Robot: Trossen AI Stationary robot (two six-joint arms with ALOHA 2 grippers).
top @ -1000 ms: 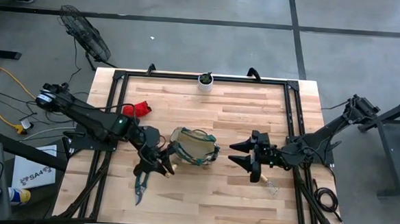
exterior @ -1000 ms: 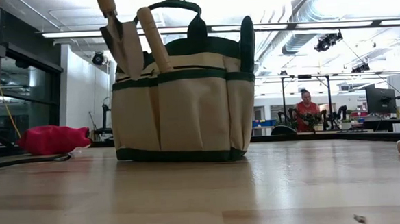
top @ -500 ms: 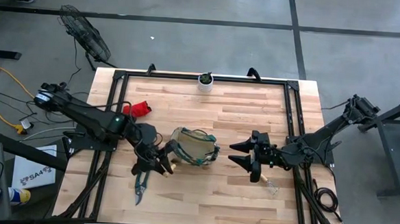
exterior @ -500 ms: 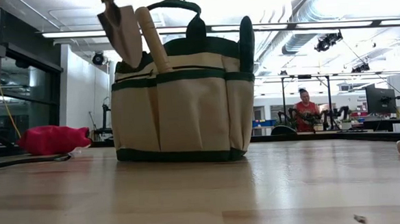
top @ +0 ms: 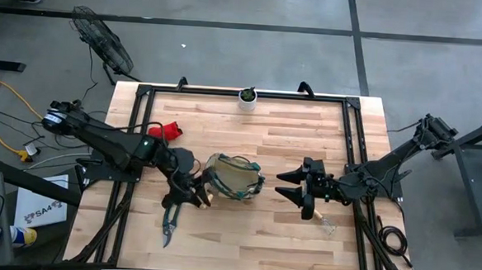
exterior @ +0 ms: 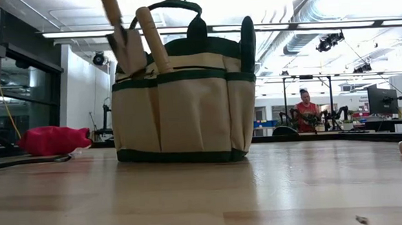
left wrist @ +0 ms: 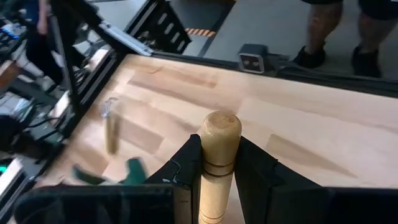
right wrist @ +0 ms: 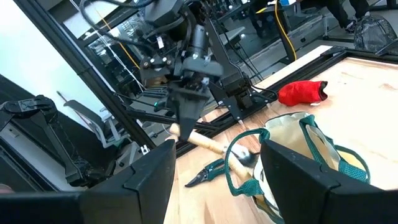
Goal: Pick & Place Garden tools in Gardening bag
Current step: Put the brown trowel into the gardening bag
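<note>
The trowel's blade is slanted and too shallow in the bag's pocket, so the left gripper should straighten and lower it, then regrip closer to the trowel handle's rounded end (left wrist: 222, 124).
The tan gardening bag (top: 234, 177) with green trim stands upright on its base at the table's middle; it also shows in the low view (exterior: 183, 93). A wooden handle (exterior: 153, 38) sticks up out of it. My left gripper (top: 192, 192) hovers at the bag's left side, shut on a wooden-handled trowel (exterior: 127, 49). The pruning shears (top: 168, 223) lie flat on the table near the front left. The red item (top: 168, 131) lies at the back left. My right gripper (top: 291, 188) waits open and empty to the bag's right. My left gripper pinches the trowel's wooden handle (left wrist: 217, 163) between its two fingers (left wrist: 187, 174), close to the rounded free end, which sticks out past them. The fingers lie across the handle. The trowel hangs blade down, slightly tilted and clear of the table, its blade (exterior: 128, 53) at the bag's upper left rim.
A small white pot with a plant (top: 248, 96) stands at the table's far edge. Another wooden-handled tool (top: 322, 219) lies under my right arm, near the front right. Black frame rails run along the table's edges. A person sits in the room far behind the table.
My left gripper has raised the trowel a little and then lowered it again beside the bag. The blade now sits down at the bag's upper left rim. The bag has stayed where it was.
</note>
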